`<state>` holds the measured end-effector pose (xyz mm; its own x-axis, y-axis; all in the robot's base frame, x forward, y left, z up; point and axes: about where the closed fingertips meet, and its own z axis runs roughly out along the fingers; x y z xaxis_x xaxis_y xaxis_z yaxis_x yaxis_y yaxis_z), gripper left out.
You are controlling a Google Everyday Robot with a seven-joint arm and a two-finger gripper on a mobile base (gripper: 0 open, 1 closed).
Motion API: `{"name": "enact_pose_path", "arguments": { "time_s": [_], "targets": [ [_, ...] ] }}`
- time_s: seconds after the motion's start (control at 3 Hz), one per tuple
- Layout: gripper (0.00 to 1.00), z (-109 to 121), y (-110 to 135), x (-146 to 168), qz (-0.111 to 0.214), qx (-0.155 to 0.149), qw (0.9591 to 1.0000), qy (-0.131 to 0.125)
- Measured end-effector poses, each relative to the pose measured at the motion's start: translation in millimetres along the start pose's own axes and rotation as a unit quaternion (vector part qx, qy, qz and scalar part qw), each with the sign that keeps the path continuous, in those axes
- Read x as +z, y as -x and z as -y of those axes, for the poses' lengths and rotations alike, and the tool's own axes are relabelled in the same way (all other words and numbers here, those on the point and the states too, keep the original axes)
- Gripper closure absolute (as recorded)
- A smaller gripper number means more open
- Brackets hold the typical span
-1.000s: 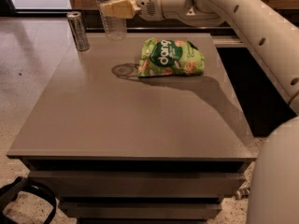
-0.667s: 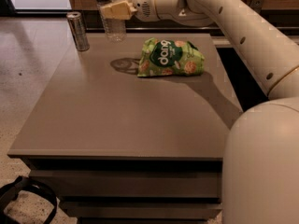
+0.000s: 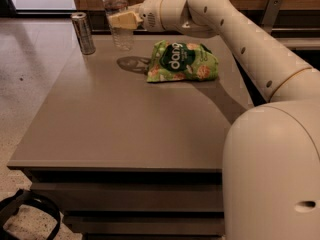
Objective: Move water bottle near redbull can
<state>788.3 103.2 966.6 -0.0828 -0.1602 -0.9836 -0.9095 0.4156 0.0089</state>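
The water bottle, now held a little above the table, will be released close beside the redbull can (image 3: 109,64), facing the green snack bag.
The water bottle (image 3: 118,14) is a clear ribbed plastic bottle held upright at the table's far left. My gripper (image 3: 121,20) is shut on its middle, and the fingers (image 3: 125,20) hide the label band. The bottle's base hangs a little above the table top. The redbull can (image 3: 83,33) is a slim silvery can that stands upright at the far left corner, a short way left of the bottle. My arm reaches in from the right.
A green snack bag (image 3: 182,61) lies on the grey table (image 3: 125,124) right of the bottle, under my arm. The table's left edge runs close past the can. A black strap (image 3: 25,211) lies on the floor at the lower left.
My gripper has lowered the bottle towards the table top. The can and the snack bag have not moved.
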Motion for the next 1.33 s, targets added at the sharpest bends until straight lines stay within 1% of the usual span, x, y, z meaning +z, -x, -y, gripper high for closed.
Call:
{"name": "enact_pose_path", "arguments": {
  "time_s": [0.33,0.67,1.0,1.33],
  "targets": [
    [1.0,-8,-9,20,-0.001,-0.008,0.9999,-0.012],
    [1.0,-15,-25,42,-0.009,-0.006,0.9999,-0.013],
    [1.0,-17,-43,62,-0.021,-0.002,0.9997,-0.013],
    [1.0,-10,-57,70,-0.019,0.008,0.9996,-0.019]
  ]
}}
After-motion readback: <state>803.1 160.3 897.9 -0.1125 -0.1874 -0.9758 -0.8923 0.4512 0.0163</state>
